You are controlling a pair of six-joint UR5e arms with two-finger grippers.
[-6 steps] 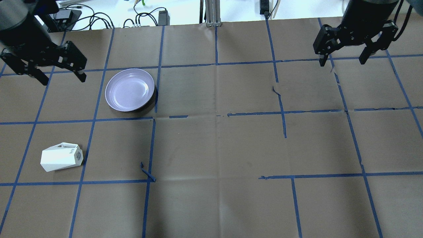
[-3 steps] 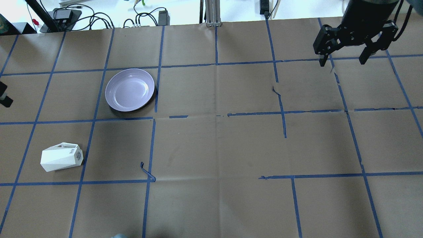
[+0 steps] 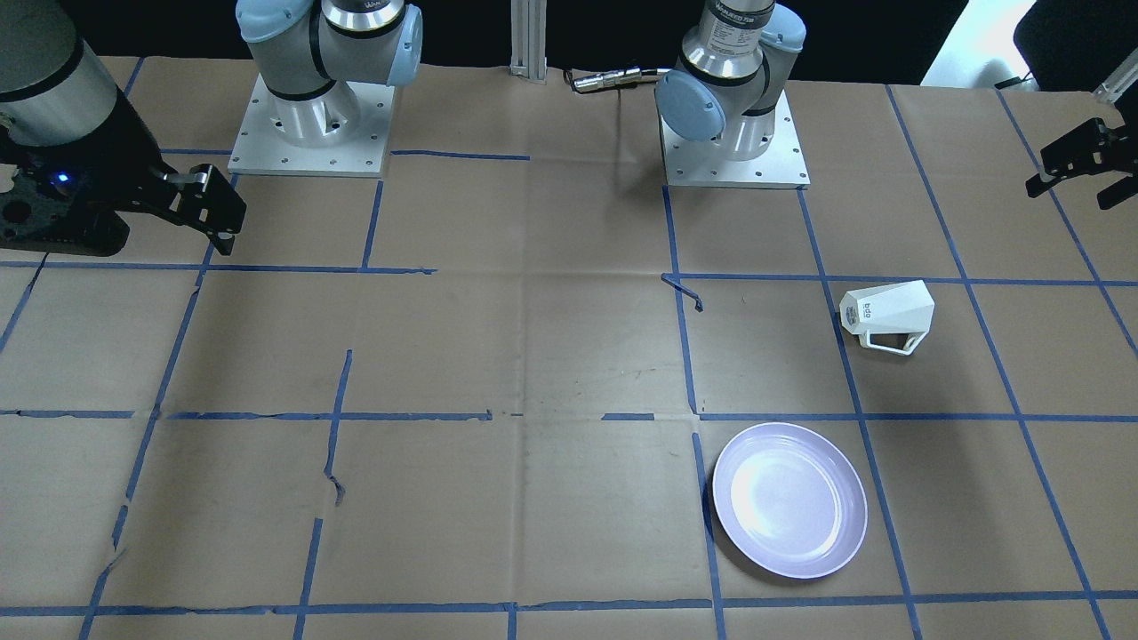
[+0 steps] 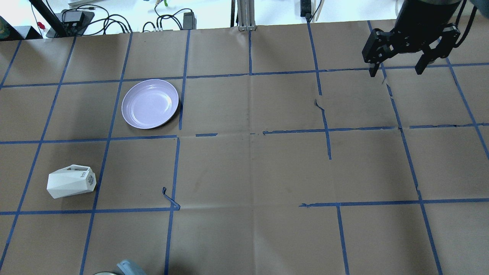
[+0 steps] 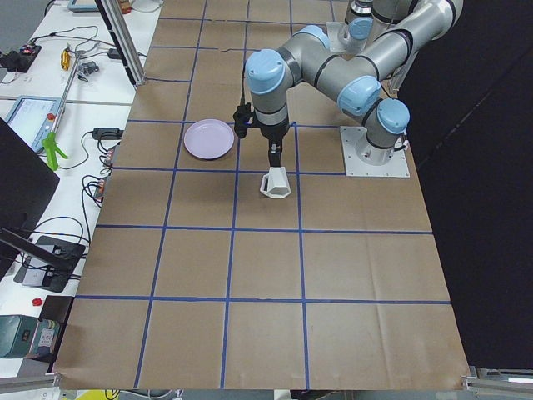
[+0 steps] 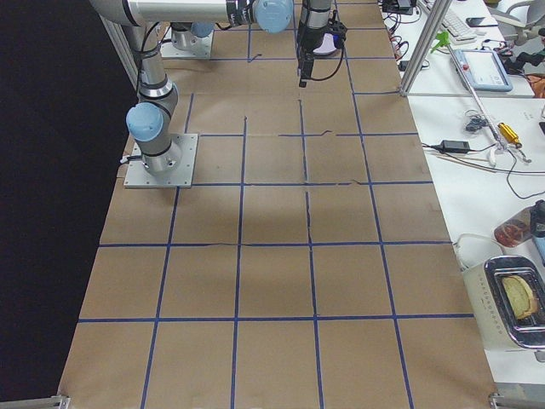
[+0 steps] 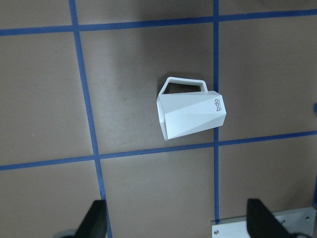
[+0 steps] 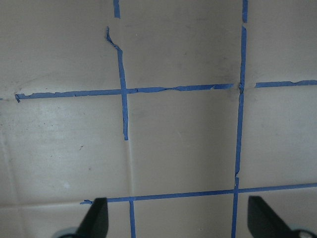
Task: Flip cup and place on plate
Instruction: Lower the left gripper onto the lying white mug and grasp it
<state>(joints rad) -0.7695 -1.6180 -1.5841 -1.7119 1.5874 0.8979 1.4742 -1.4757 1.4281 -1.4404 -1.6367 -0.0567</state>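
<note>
The robot's left gripper should next go to the white cup's rim (image 3: pixel 928 293) (image 7: pixel 166 127), on the side away from the cup's handle, and close there.
The white faceted cup (image 4: pixel 71 181) lies on its side on the brown paper at the near left, with its lettered base towards the table's middle and its handle towards the far side. It also shows in the front view (image 3: pixel 887 311), the left view (image 5: pixel 276 182) and the left wrist view (image 7: pixel 190 111). The lavender plate (image 4: pixel 150 103) sits empty and apart from it, farther away (image 3: pixel 789 500). My left gripper (image 7: pixel 178 223) is open and empty, high above the cup; it is at the front view's right edge (image 3: pixel 1076 178). My right gripper (image 4: pixel 396 69) is open and empty at the far right.
Cables and power bricks (image 4: pixel 114 21) and an aluminium post (image 4: pixel 246 15) lie past the far edge. A loose curl of blue tape (image 4: pixel 170 198) sticks up near the cup. The arm bases (image 3: pixel 311 116) stand on the robot's side. Part of my left arm (image 4: pixel 128 267) shows at the bottom edge.
My left gripper has left the overhead view's far left and now hangs over the cup. The cup, the plate and the right arm have not moved.
</note>
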